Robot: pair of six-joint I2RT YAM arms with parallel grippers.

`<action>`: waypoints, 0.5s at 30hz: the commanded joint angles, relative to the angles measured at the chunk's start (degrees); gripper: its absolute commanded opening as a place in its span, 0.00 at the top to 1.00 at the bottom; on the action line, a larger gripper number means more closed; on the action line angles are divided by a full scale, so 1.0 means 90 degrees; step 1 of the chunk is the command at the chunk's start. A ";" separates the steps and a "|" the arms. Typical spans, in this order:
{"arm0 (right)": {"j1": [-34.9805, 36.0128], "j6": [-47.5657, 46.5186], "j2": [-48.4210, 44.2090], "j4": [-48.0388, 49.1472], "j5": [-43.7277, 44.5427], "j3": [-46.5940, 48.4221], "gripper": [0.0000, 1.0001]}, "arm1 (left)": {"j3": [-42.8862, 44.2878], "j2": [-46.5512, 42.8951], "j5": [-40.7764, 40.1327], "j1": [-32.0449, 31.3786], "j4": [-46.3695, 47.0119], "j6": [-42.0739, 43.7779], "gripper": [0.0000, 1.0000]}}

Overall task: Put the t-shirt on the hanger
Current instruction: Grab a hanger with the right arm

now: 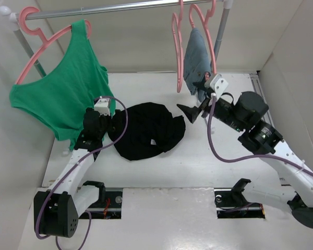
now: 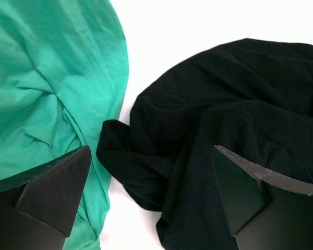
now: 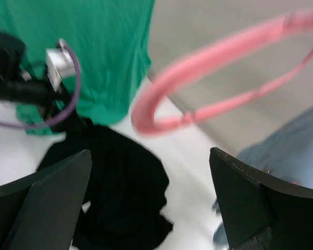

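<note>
Next, my right gripper moves to the bare pink hanger and grips the middle of its near sloping side [image 1: 180, 49] [image 3: 224, 49], below the hook of the hanger.
The black t-shirt [image 1: 146, 130] lies crumpled in the middle of the white table. The bare pink hanger [image 1: 176, 57] hangs edge-on from the rail, above and right of it. My left gripper [image 1: 108, 125] is open at the shirt's left edge. In the left wrist view, one finger is over the green top and the other over the t-shirt [image 2: 224, 94], with nothing held in the left gripper [image 2: 151, 151]. My right gripper [image 1: 194, 100] is open in the air just below the hanger. The right wrist view shows the hanger [image 3: 208, 67] blurred beyond the right gripper [image 3: 150, 156], and the t-shirt [image 3: 120, 192] below.
A green tank top [image 1: 62, 94] on its own pink hanger hangs at the left and brushes my left arm. A blue-grey denim garment [image 1: 197, 57] hangs on another pink hanger right of the bare one. The metal rail [image 1: 120, 9] spans the back, and white walls close in both sides.
</note>
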 commanded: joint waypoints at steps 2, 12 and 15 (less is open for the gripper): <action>0.0109 -0.0060 0.0655 -0.0291 -0.0788 0.1460 0.01 | 0.0179 -0.0012 0.0334 0.0002 0.0212 0.0212 0.00; 0.0109 0.0115 0.1516 -0.0859 -0.0869 0.3825 0.01 | -0.0017 -0.0207 0.0335 0.0002 0.0271 0.0270 0.00; 0.0109 0.0388 0.1603 -0.0859 -0.0108 0.4128 0.01 | -0.0075 -0.0207 0.0335 0.0002 0.0338 0.0270 0.00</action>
